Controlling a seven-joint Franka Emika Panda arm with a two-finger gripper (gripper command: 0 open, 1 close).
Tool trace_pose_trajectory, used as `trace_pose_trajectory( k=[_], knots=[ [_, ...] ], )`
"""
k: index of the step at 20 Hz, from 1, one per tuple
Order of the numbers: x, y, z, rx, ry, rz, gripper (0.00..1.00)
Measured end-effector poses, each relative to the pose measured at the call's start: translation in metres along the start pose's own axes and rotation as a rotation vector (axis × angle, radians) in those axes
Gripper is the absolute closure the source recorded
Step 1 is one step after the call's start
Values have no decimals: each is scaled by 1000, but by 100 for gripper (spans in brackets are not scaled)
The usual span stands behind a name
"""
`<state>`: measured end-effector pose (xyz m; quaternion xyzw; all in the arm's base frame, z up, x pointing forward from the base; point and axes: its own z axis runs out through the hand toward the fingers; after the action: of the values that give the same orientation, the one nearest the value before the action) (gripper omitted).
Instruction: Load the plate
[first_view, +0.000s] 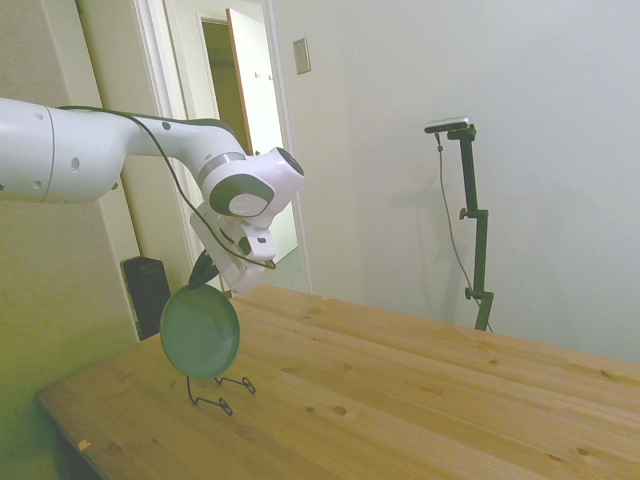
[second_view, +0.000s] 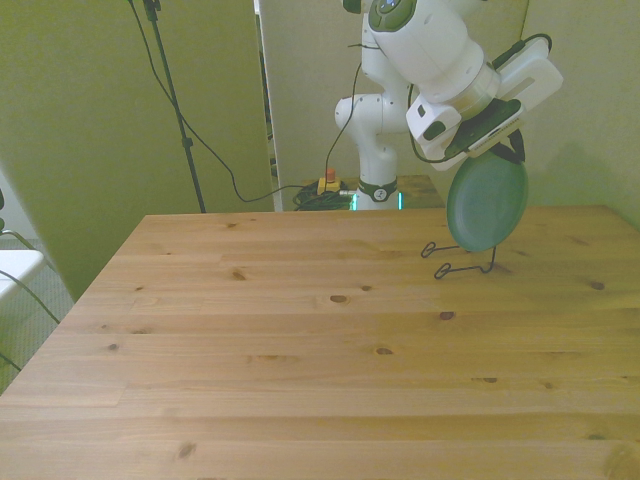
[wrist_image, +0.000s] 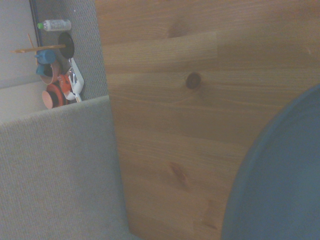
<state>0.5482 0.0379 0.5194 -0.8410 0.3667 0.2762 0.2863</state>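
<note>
The teal plate is in my gripper, tilted over the table's near side, close to my base. I will let go of it standing on edge in the thin black wire stand (second_view: 463, 267), just behind the stand's curled hooks.
The teal plate (first_view: 200, 332) is held on edge, tilted, over the table's near side, close to the robot's base. Its top rim is in my gripper (first_view: 205, 274), which reaches down from above and is shut on it. The plate's lower edge is just above the thin black wire stand (first_view: 222, 397); it does not rest in the wires yet. In the front view the plate (second_view: 487, 204) is at the far right under the gripper (second_view: 512, 156), with the wire stand (second_view: 452, 266) below it. The wrist view shows part of the plate (wrist_image: 280, 180) over the wooden table (wrist_image: 170, 100).
The wooden table (second_view: 300, 340) stretches wide toward the front view's left and near side. Its edge runs close behind the stand. Beyond that edge, the wrist view shows a grey panel (wrist_image: 55, 170) and a few small colourful items (wrist_image: 56, 85) on the floor.
</note>
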Motion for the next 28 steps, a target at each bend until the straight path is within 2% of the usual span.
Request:
trace_pose_trajectory(
  k=[8, 21, 22, 28],
  knots=[
    [18, 18, 2, 6, -8, 4, 100],
    [32, 26, 23, 3, -12, 6, 100],
    [32, 27, 23, 1, -11, 6, 0],
    [33, 27, 23, -1, 1, 6, 0]
  ],
)
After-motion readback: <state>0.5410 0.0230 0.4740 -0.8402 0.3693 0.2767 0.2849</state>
